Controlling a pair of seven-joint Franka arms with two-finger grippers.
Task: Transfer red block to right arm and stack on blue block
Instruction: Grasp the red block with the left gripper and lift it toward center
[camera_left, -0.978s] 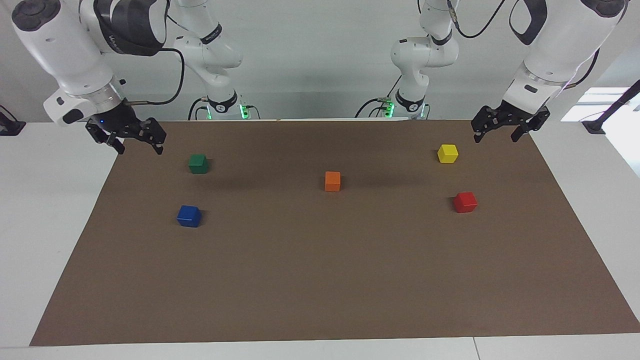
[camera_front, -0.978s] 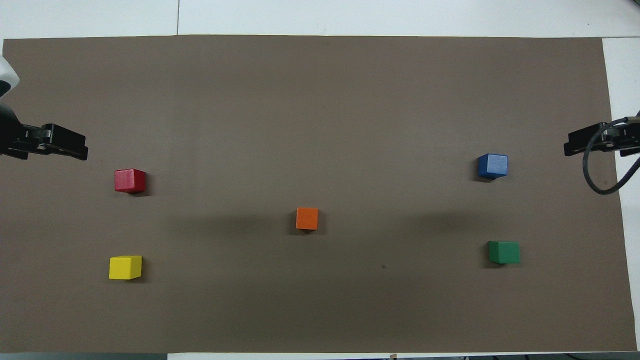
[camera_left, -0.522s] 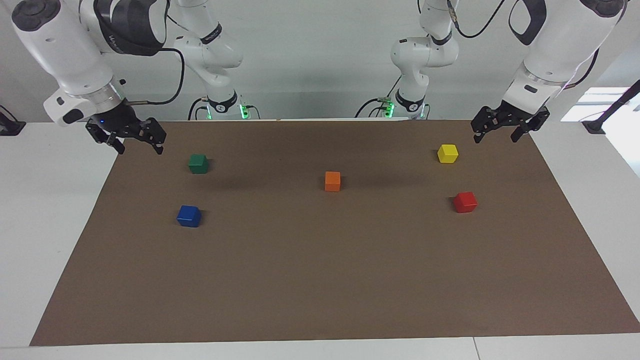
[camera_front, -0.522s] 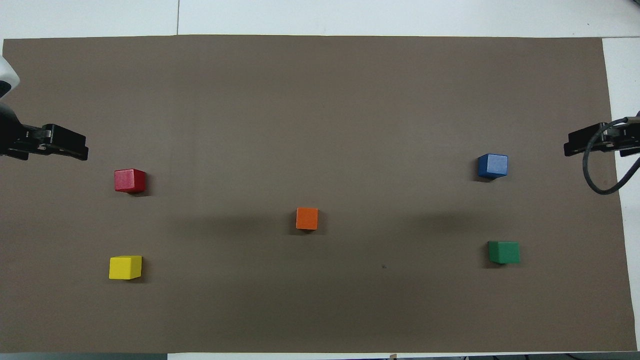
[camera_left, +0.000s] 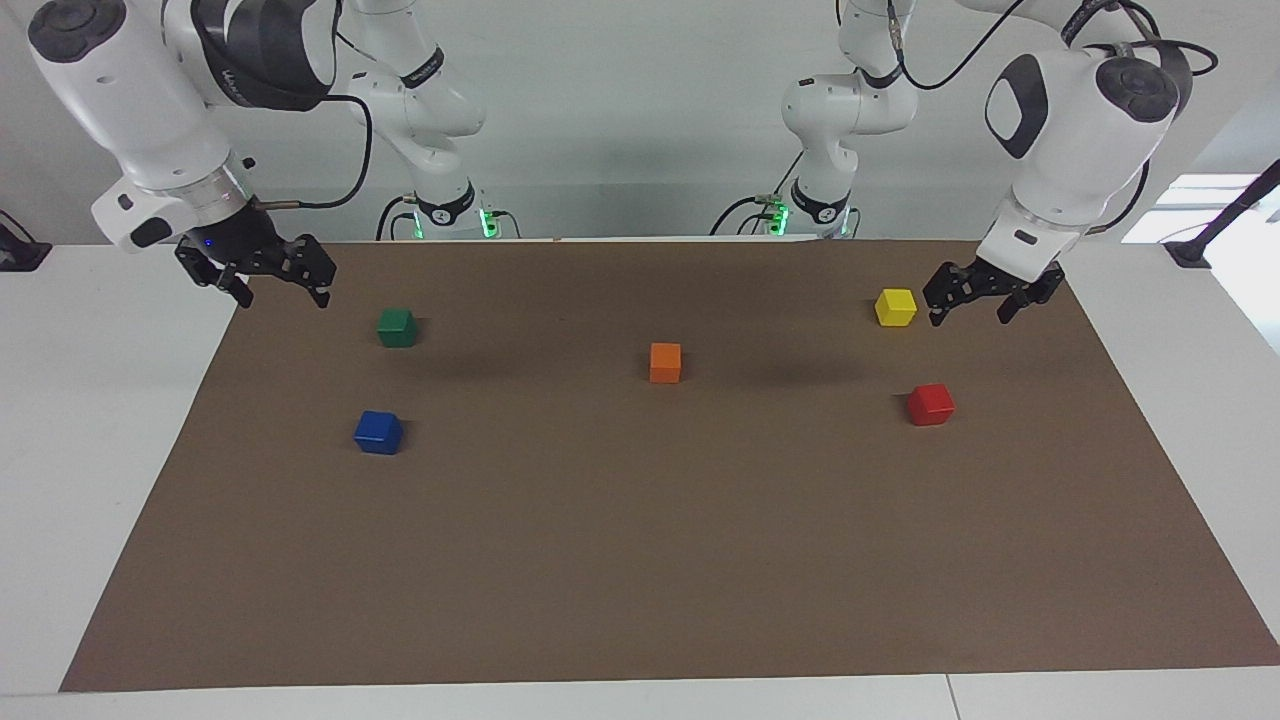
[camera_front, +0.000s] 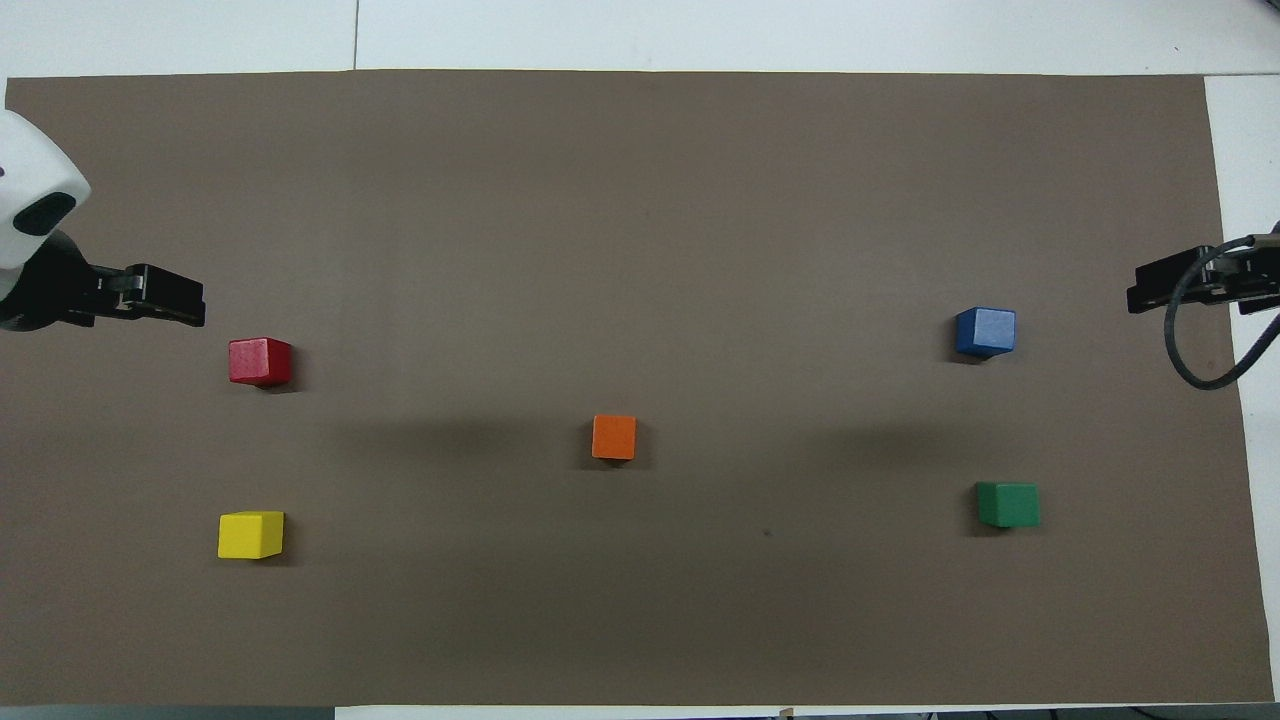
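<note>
Next, I move my left gripper over to the red block that is beyond the yellow cube, and I need to close it around the block's middle (camera_front: 258, 362).
The red block (camera_left: 931, 404) sits on the brown mat toward the left arm's end, also seen in the overhead view (camera_front: 260, 361). The blue block (camera_left: 378, 432) sits toward the right arm's end, also seen in the overhead view (camera_front: 985, 331). My left gripper (camera_left: 970, 308) is open and empty, raised over the mat beside the yellow cube; in the overhead view (camera_front: 175, 303) it shows close to the red block. My right gripper (camera_left: 280, 292), with a blue light at its base, is open and empty, and waits in the air over the mat's corner (camera_front: 1165, 288).
A yellow cube (camera_left: 895, 306) lies nearer to the robots than the red block. An orange cube (camera_left: 665, 362) sits mid-mat. A green cube (camera_left: 397, 327) lies nearer to the robots than the blue block. The brown mat (camera_left: 640, 560) covers most of the white table.
My left arm has come down, bringing its gripper lower over the mat. The right arm and all the cubes have stayed put.
</note>
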